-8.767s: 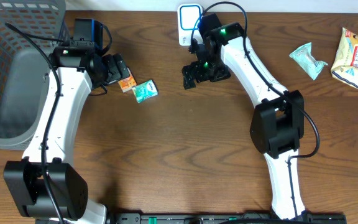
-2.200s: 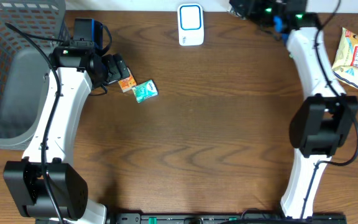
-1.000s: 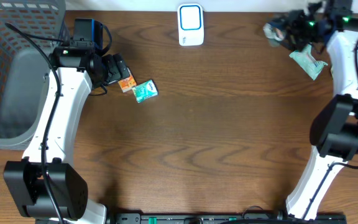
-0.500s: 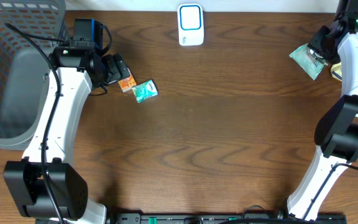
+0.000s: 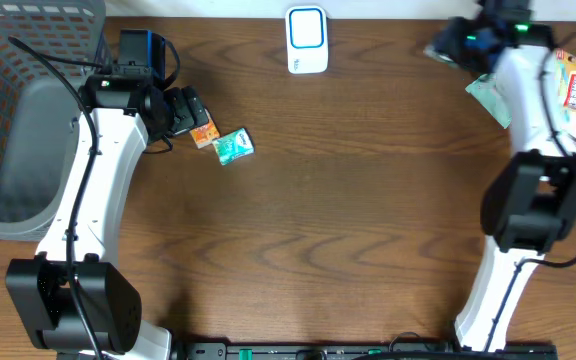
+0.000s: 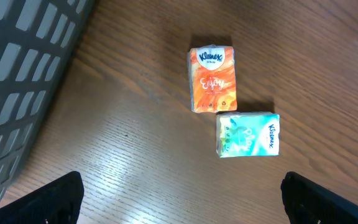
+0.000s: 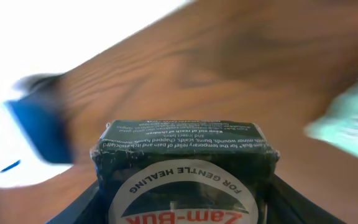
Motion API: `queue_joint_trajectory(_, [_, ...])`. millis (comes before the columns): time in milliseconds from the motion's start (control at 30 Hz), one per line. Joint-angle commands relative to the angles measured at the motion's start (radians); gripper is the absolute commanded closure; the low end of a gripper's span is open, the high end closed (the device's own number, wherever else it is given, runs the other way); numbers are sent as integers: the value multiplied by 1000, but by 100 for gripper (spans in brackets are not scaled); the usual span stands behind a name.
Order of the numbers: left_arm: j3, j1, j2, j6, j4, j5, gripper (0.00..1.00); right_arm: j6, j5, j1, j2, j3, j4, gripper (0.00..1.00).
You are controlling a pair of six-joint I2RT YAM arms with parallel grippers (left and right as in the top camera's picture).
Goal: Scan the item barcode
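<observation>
The robot's right gripper needs to put the Zam-Buk box, now near the table's back edge, down between the teal packet and the yellow snack bag (image 5: 520, 90).
A dark green Zam-Buk box (image 7: 182, 163) fills the right wrist view, and my right gripper (image 7: 182, 193) is shut on its sides. Overhead, that right gripper (image 5: 455, 43) hangs near the table's back edge, right of the white and blue scanner (image 5: 307, 40). The scanner shows as a blurred blue and white shape (image 7: 8, 146) in the right wrist view. My left gripper (image 5: 186, 110) stands open beside an orange tissue pack (image 6: 212, 79) and a teal tissue pack (image 6: 247, 134), holding nothing.
A grey mesh basket (image 5: 8, 60) fills the left end of the table. A teal packet (image 5: 490, 98) and a yellow snack bag (image 5: 574, 85) lie at the back right, close to the right arm.
The right arm swung out to the far right and has come back left toward the scanner, still gripping the box. The left arm and tissue packs have not moved.
</observation>
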Motion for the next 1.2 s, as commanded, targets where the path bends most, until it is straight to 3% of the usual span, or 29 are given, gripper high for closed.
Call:
queue_joint_trajectory(0, [5, 3, 5, 6, -3, -13, 0, -72, -6, 111, -4, -4, 75, 70])
queue_joint_trajectory(267, [5, 3, 5, 6, -3, -13, 0, -121, 290, 299, 14, -4, 339, 71])
queue_joint_trajectory(500, [5, 3, 5, 6, -3, -13, 0, -223, 328, 399, 107, -4, 601, 62])
queue_joint_trajectory(667, [5, 3, 5, 6, -3, -13, 0, -220, 360, 430, 180, -4, 740, 63])
queue_joint_trajectory(1167, [5, 3, 5, 6, -3, -13, 0, -193, 374, 428, 187, -3, 814, 62])
